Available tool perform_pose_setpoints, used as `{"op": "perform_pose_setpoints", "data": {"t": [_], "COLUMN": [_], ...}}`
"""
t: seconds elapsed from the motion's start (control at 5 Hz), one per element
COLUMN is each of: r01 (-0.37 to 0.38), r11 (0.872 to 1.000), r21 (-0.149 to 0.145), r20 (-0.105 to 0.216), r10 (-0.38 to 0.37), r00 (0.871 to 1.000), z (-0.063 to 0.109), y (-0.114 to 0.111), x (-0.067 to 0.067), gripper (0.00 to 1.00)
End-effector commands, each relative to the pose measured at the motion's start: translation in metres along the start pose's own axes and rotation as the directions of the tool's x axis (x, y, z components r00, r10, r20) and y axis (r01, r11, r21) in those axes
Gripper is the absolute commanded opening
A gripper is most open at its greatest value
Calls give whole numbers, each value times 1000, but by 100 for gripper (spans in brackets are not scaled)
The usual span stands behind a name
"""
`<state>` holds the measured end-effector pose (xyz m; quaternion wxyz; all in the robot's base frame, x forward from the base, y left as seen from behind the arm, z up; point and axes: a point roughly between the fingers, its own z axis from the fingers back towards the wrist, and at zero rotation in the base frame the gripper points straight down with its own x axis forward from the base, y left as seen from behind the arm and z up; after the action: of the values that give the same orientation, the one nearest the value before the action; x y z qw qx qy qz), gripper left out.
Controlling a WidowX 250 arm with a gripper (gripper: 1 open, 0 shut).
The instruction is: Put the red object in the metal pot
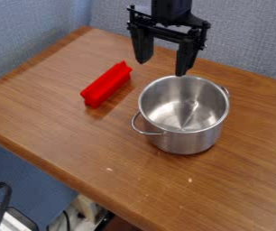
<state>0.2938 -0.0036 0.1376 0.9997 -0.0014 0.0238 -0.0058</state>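
The robot's gripper should next move to the red object's middle [105,85], about halfway between its two ends, and close there.
The red object [105,83] is a bright red bar lying flat on the wooden table [56,117], left of the pot and angled from lower left to upper right. The metal pot [184,114] stands upright to its right, shiny, lidless and with nothing inside; one loop handle faces the front left. My gripper [163,59] hangs pointing down above the table's far side, just behind the pot's far rim and to the right of the bar's upper end. Its black fingers [141,50] are spread open with nothing between them.
The table's front edge runs diagonally from the left to the bottom right, with the floor and some dark and white items below it. A grey-blue wall stands behind the table.
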Motion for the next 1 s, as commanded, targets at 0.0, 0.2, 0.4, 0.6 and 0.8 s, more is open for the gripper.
{"op": "perform_pose_setpoints", "data": {"t": [0.0, 0.2, 0.4, 0.6, 0.8], "r01": [1, -18, -44, -44, -31], "r11": [1000, 1000, 999, 999, 999], "r21": [-1, -4, 11, 19, 38], "r20": [-18, -28, -10, 11, 13], "r10": [-1, 17, 44, 44, 31], "r00": [1000, 999, 999, 999, 999], "z": [-5, -8, -10, -14, -20], "y": [1, 18, 47, 75, 102], "x": [-1, -1, 6, 10, 12], "gripper": [100, 100, 100, 100, 100]}}
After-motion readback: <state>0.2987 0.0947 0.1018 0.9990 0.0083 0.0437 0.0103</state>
